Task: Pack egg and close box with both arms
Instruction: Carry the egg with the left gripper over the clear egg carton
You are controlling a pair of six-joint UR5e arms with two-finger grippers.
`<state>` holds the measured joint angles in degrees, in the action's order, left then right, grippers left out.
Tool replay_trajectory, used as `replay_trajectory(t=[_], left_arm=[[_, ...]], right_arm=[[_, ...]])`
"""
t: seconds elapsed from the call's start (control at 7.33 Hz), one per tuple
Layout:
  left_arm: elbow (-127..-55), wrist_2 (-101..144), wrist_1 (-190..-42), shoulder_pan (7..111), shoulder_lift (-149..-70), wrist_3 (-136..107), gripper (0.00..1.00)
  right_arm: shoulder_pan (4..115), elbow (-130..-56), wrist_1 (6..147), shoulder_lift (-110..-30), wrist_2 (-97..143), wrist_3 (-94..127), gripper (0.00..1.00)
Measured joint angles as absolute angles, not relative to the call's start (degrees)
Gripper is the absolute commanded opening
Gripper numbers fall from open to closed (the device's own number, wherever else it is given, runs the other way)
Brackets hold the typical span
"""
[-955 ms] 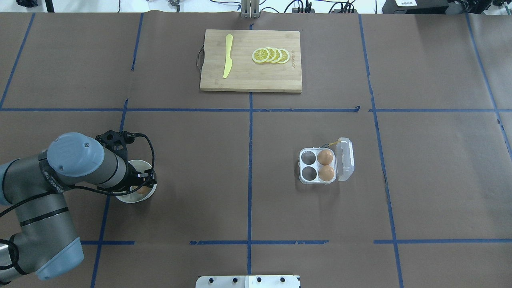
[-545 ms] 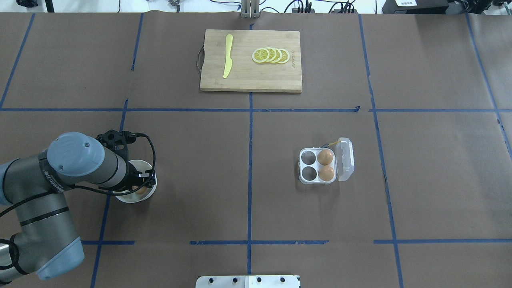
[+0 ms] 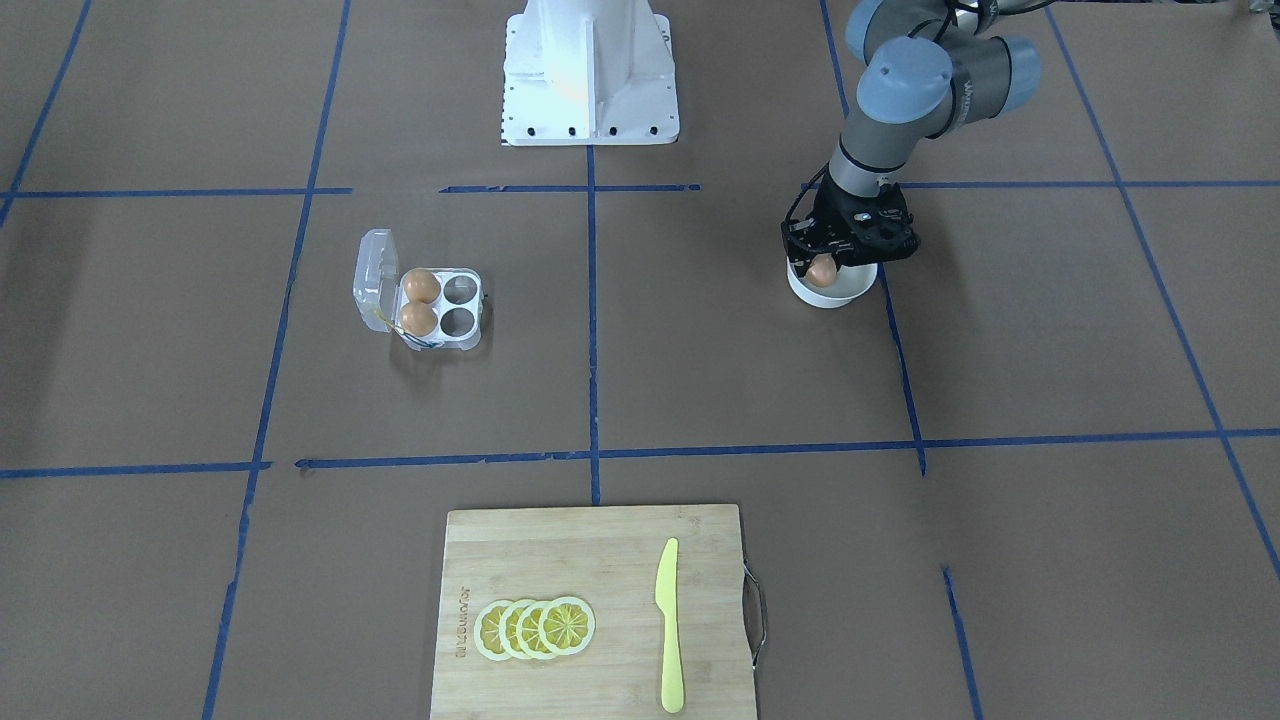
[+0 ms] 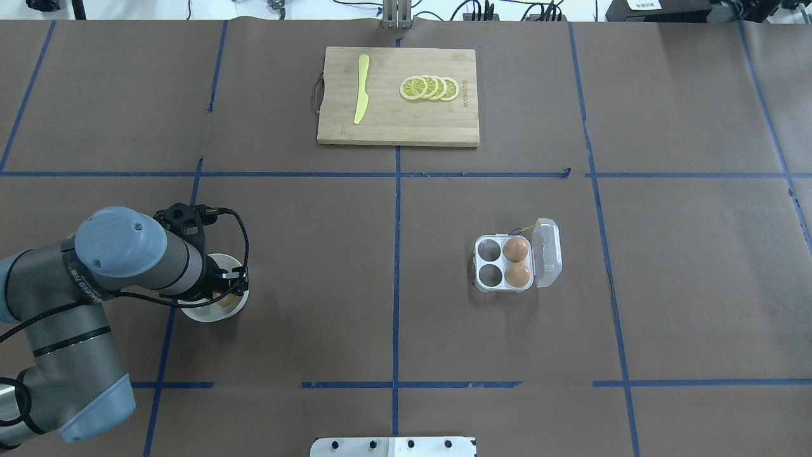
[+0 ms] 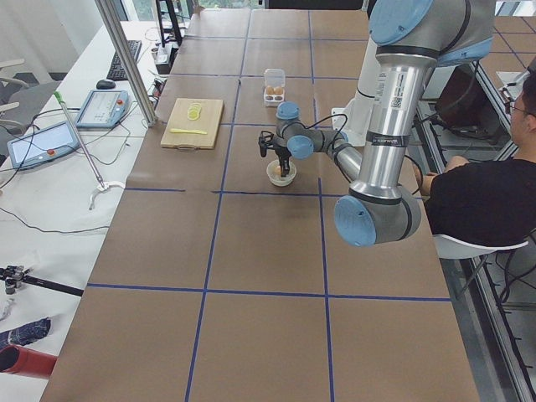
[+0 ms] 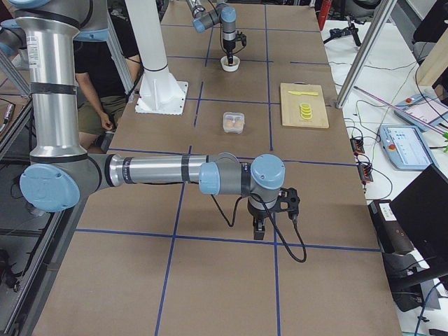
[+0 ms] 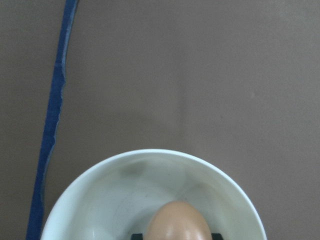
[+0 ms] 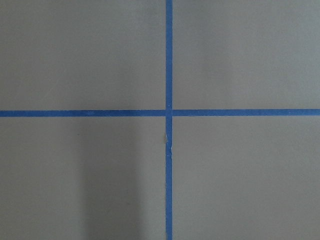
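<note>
Next, my left gripper lets go of the egg in the egg box's empty cell nearer the white base pedestal (image 3: 459,288).
My left gripper (image 3: 822,262) is shut on an orange-brown egg (image 3: 822,269) and holds it just above the inside of a round white bowl (image 3: 836,294). In the left wrist view the egg (image 7: 180,222) sits between the black fingertips over the bowl (image 7: 107,200). The clear egg box (image 4: 489,264) lies right of centre, its lid (image 4: 547,252) open to the right. Two eggs (image 4: 516,249) (image 4: 517,274) fill its right cells and the two left cells are empty. My right gripper (image 6: 262,225) shows only in the exterior right view, so I cannot tell whether it is open or shut.
A wooden cutting board (image 4: 398,120) at the far middle carries a yellow knife (image 4: 361,89) and lemon slices (image 4: 430,87). The white base pedestal (image 3: 588,70) stands at the robot's side. Blue tape lines cross the brown table cover.
My left wrist has crept slightly away from the robot over the bowl, with the egg held between the fingers. The box and its eggs have not moved.
</note>
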<state>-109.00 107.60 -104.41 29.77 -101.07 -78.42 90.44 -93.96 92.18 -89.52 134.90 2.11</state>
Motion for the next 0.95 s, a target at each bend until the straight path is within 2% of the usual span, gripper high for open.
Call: replay_trajectory(t=[0.55,0.68,0.95], left_arm=[[-118.10,107.83,-104.01,34.91,-96.03,-78.45,0.00],[-119.02,108.04,-104.03,35.86,-98.32,-78.65,0.00],[-113.32,108.17,-104.56,35.86,-111.80,-82.39,0.00]], right_arm=[[90.44,-94.30,92.12,-89.33,134.85,2.09,1.00],[90.44,-94.46,92.11,-89.32,134.93,2.08,1.00],[90.44,-94.42,92.11,-89.32,135.39,2.09,1.00]])
